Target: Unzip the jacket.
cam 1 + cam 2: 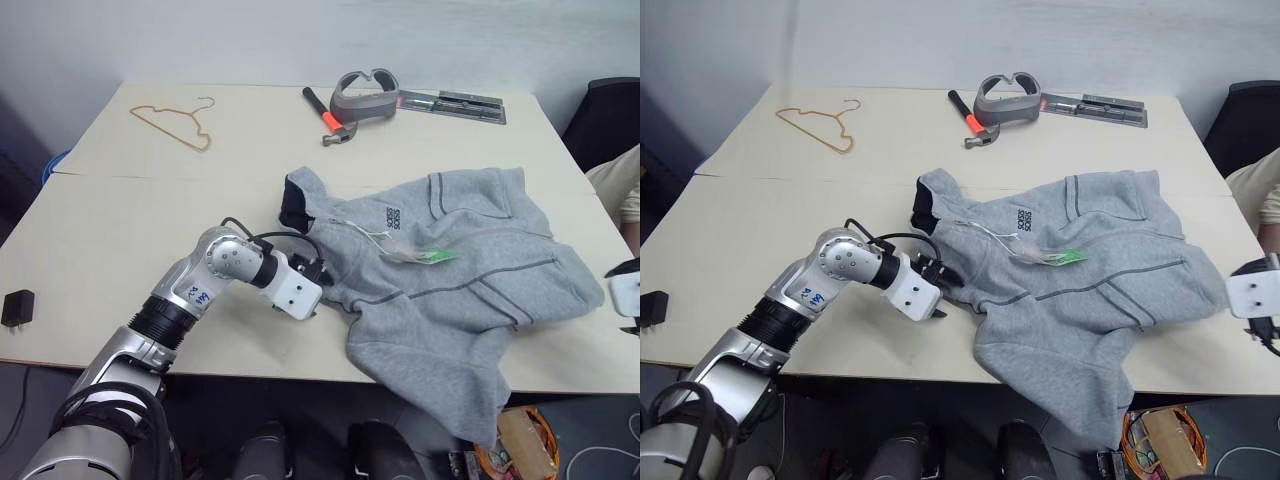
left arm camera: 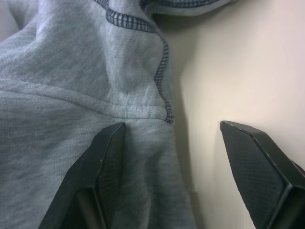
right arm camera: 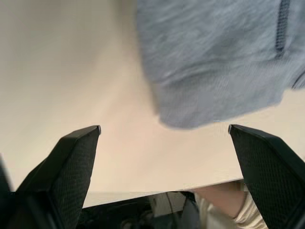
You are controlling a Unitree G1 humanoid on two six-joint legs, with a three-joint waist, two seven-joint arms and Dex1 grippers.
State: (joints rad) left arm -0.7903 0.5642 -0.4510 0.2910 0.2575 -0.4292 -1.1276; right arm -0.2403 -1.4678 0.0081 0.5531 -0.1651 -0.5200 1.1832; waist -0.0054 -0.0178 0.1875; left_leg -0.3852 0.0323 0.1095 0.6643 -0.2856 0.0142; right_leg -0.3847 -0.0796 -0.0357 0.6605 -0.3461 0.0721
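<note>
My left gripper needs to take its edge (image 1: pixel 340 292) below the collar and my right gripper the hem, as the jacket lies crumpled and slanted and needs straightening before I unzip it.
The light grey fleece jacket (image 1: pixel 450 270) lies crumpled on the beige table (image 1: pixel 150 230), dark collar lining toward the left, white and green tags (image 1: pixel 420 256) on its chest, one part hanging over the front edge. My left gripper (image 1: pixel 318 285) is at the jacket's left edge below the collar, open; in the left wrist view one finger (image 2: pixel 102 162) rests on the grey fabric (image 2: pixel 71 95) and the other finger (image 2: pixel 257 167) is over bare table. My right gripper (image 3: pixel 164 131) hovers open past the jacket's right end (image 3: pixel 214 67), nothing between its fingers; its white housing (image 1: pixel 1252 292) shows at the right edge.
At the back of the table lie a wire hanger (image 1: pixel 175 125), a hammer (image 1: pixel 328 117), a grey headset (image 1: pixel 365 92) and a metal strip (image 1: pixel 455 103). A small black block (image 1: pixel 17 307) sits at the left edge. A person's sleeve (image 1: pixel 620 185) shows at far right.
</note>
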